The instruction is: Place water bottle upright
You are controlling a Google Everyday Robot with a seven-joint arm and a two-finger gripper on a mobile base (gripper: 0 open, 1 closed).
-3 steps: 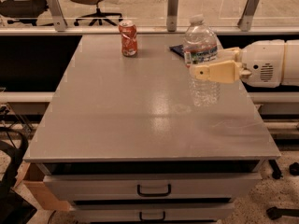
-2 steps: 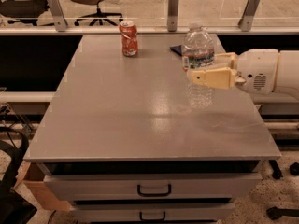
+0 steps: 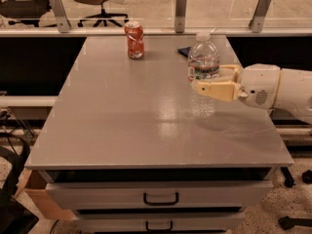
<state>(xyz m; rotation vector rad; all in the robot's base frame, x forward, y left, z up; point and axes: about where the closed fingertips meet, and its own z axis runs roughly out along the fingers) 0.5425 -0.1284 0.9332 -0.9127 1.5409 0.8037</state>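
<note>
The robot's gripper should stand the water bottle on the grey table (image 3: 202, 115) in front of the dark blue wrapper. The bottle is now upright at or just above the top.
The water bottle (image 3: 203, 52) is clear ribbed plastic with a white cap and a red, white and blue label band. It stands upright on the right side of the grey table (image 3: 122, 116), its base on or just above the top. My gripper (image 3: 198, 80) reaches in from the right and is shut on the bottle at mid-height. The near finger (image 3: 214, 89) crosses the front of the bottle, and the far finger is partly hidden behind it.
An orange-red soda can (image 3: 134, 40) stands upright at the table's back, left of centre. A small dark blue snack wrapper (image 3: 184, 51) lies just behind the bottle. A glass-panelled rail (image 3: 180, 9) runs behind the table. Drawers (image 3: 161, 196) sit under the front edge.
The gripper has carried the bottle slightly left and lower, down toward the table top. The bottle stays upright in the fingers. The can and wrapper have not moved.
</note>
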